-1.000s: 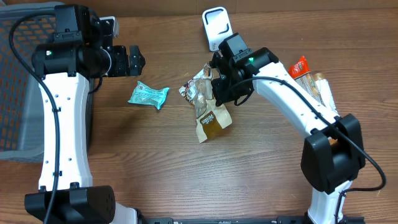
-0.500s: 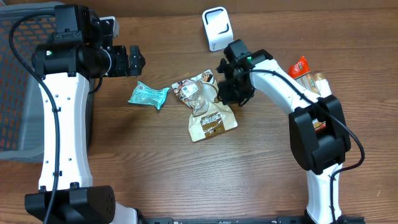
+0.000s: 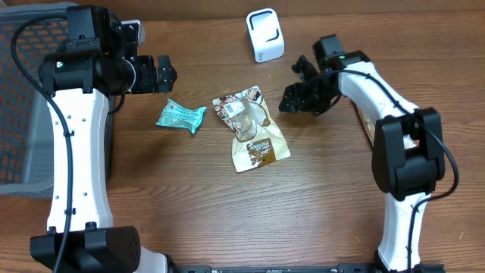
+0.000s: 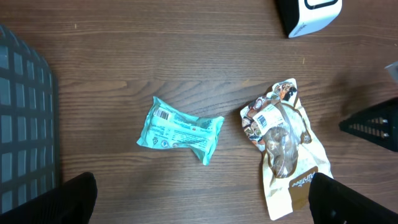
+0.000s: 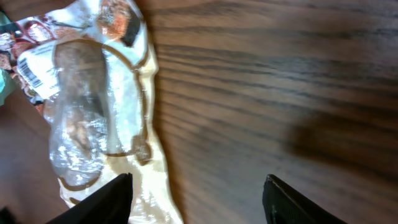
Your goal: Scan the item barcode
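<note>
My right gripper needs to next grab the pouch by the middle of its long edge [image 3: 270, 117] [image 5: 158, 167], on the side of the pouch away from the teal packet.
The item, a brown and clear snack pouch [image 3: 250, 129], lies flat on the wooden table with its white barcode label [image 4: 268, 116] facing up. The white scanner [image 3: 265, 34] stands at the back of the table. My right gripper [image 3: 291, 83] hangs open just right of the pouch, holding nothing. In the right wrist view the pouch [image 5: 93, 106] reaches down beside the left finger [image 5: 102, 202]; bare wood fills the rest of the gap. My left gripper [image 3: 163, 73] stands wide open at the back left, above a teal packet [image 3: 181, 116].
A dark wire basket [image 3: 23, 114] sits at the far left edge. In the left wrist view the teal packet [image 4: 180, 129] shows a barcode, with the pouch [image 4: 283, 143] to its right and the scanner [image 4: 309, 14] at top right.
My right gripper opened and let go of the pouch, which now lies flat on the table. The right arm has swung away to the right. The left arm has not moved.
</note>
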Action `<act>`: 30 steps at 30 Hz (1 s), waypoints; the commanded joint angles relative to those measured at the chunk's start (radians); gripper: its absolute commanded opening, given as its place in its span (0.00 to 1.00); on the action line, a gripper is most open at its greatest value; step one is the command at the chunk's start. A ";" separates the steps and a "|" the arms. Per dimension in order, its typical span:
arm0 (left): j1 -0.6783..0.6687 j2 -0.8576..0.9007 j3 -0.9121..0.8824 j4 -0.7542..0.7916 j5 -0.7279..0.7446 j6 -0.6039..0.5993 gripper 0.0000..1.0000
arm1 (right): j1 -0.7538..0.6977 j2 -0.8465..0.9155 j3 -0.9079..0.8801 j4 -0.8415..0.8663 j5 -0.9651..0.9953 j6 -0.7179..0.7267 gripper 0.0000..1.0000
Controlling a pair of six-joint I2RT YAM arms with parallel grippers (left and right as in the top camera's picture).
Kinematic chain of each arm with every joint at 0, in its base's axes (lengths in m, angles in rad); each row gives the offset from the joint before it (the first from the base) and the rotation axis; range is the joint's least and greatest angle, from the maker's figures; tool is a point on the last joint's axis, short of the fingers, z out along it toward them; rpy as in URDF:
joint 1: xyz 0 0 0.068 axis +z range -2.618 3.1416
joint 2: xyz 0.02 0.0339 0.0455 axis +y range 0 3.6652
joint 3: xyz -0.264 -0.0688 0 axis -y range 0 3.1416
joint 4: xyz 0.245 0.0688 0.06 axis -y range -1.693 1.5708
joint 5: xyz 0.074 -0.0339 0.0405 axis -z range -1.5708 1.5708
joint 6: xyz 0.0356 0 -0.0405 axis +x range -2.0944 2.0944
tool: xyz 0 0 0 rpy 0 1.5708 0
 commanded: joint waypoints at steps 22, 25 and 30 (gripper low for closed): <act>-0.007 -0.001 0.015 0.004 -0.002 -0.006 1.00 | 0.241 0.291 0.007 0.192 -0.125 0.318 0.41; -0.007 -0.001 0.015 0.003 -0.002 -0.006 1.00 | 0.241 0.291 0.007 0.206 -0.090 0.349 0.19; -0.007 -0.001 0.015 0.003 -0.002 -0.006 1.00 | 0.240 0.290 0.011 0.215 -0.090 0.349 0.04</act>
